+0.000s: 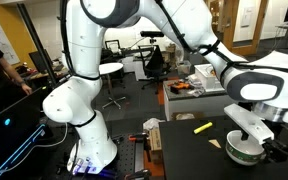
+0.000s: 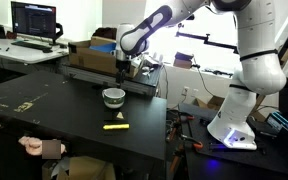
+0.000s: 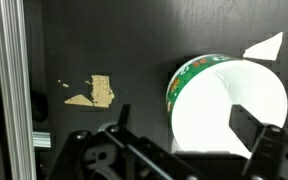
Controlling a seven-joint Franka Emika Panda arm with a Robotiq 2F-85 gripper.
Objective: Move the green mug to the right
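Next, my gripper closes on the green mug's rim [image 1: 261, 151] [image 3: 172, 122], on the side facing the tan tape patch.
The green mug [image 3: 199, 75] is squat and green outside, with a white rim and inside. It stands on the black table in both exterior views [image 1: 242, 150] [image 2: 113, 97]. My gripper [image 3: 184, 120] is open and hangs just above the mug. In the wrist view its left finger is outside the mug's left wall and its right finger is over the white inside. The gripper also shows in both exterior views [image 1: 248, 128] [image 2: 121, 72]. The mug's handle is not visible.
A yellow marker [image 2: 115, 126] [image 1: 202, 127] lies on the table in front of the mug. A tan tape patch [image 3: 101, 90] and a white paper scrap [image 3: 266, 46] are on the tabletop. An aluminium rail [image 3: 9, 90] runs along the table edge. A cardboard box [image 2: 89, 50] stands behind.
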